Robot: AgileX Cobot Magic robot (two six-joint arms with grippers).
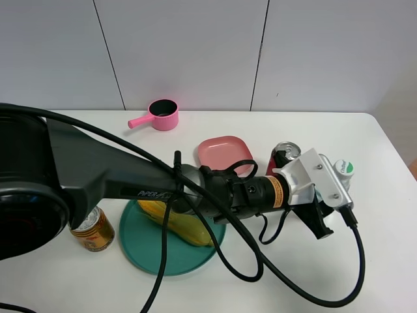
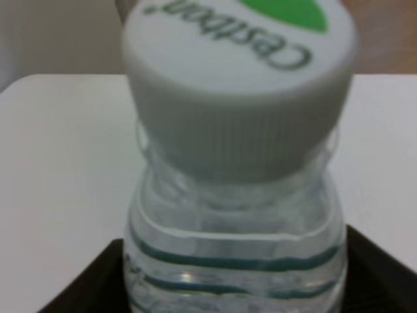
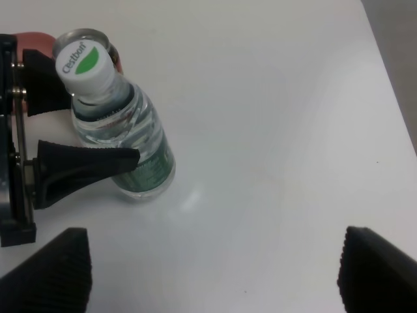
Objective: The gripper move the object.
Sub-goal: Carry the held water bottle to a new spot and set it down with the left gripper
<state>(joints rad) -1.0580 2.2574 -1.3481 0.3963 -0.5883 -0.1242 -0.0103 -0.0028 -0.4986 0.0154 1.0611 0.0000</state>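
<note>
My left gripper needs to let go of the clear water bottle on the white table point(image 1: 297, 219) just in front of the red can.
The clear water bottle point(image 3: 120, 134), with a white cap bearing a green mark and a dark green label, is held by my left gripper just over the white table. In the exterior high view only its cap point(image 1: 344, 168) shows past the white mount. My left gripper point(image 1: 328, 207) reaches across to the right side and has its black fingers point(image 3: 85, 166) against both sides of the bottle's body. The bottle point(image 2: 238, 195) fills the left wrist view between the two fingers. My right gripper point(image 3: 215, 274) is open and empty, above bare table beside the bottle.
A red can point(image 1: 287, 153) stands just behind the bottle. A pink plate point(image 1: 225, 151), a pink handled cup point(image 1: 163, 115), a teal plate point(image 1: 140, 251) holding a yellow ear of corn point(image 1: 176, 222) and an orange-gold can point(image 1: 93, 229) lie to the left. The table's right edge point(image 1: 397, 156) is near.
</note>
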